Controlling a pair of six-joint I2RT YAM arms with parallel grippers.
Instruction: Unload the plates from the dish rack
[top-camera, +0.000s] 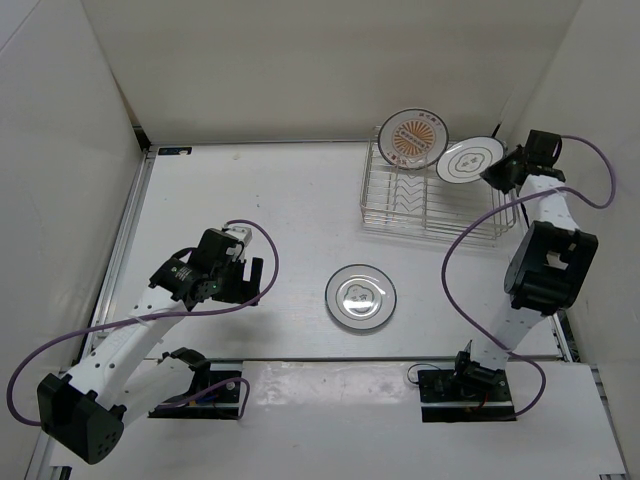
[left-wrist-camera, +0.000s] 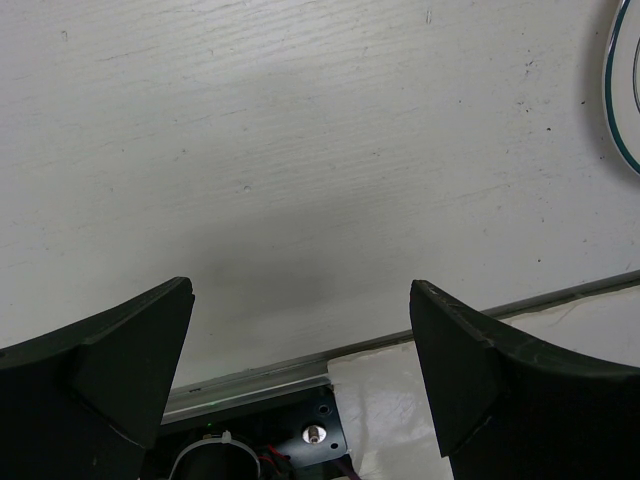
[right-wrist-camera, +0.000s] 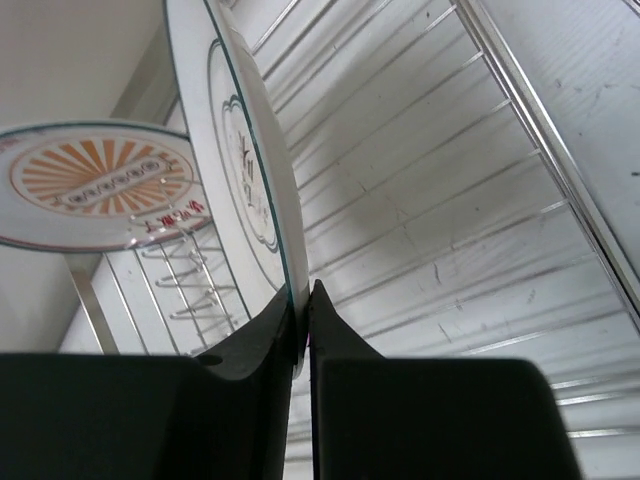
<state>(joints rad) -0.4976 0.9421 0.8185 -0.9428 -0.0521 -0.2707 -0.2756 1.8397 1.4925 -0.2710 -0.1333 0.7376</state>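
I will let go of the white plate with my right gripper on top of the plate lying flat on the table (top-camera: 364, 294). The held plate is now above the rack.
The silver wire dish rack (top-camera: 405, 215) stands at the table's back right. A plate with an orange sunburst centre (top-camera: 413, 138) stands upright at its back, also in the right wrist view (right-wrist-camera: 95, 182). My right gripper (top-camera: 497, 172) is shut on the rim of a second white plate (top-camera: 469, 160), held above the rack's right end; its edge (right-wrist-camera: 265, 180) sits pinched between the fingers (right-wrist-camera: 300, 318). A third plate (top-camera: 360, 297) lies flat on the table's middle. My left gripper (top-camera: 250, 280) is open and empty over bare table (left-wrist-camera: 300, 380).
White walls close in the back and both sides. The rack's zigzag wires (right-wrist-camera: 430, 190) lie in front of the sunburst plate. The flat plate's rim (left-wrist-camera: 625, 100) shows at the right edge of the left wrist view. A metal rail (left-wrist-camera: 260, 378) runs along the table's near edge.
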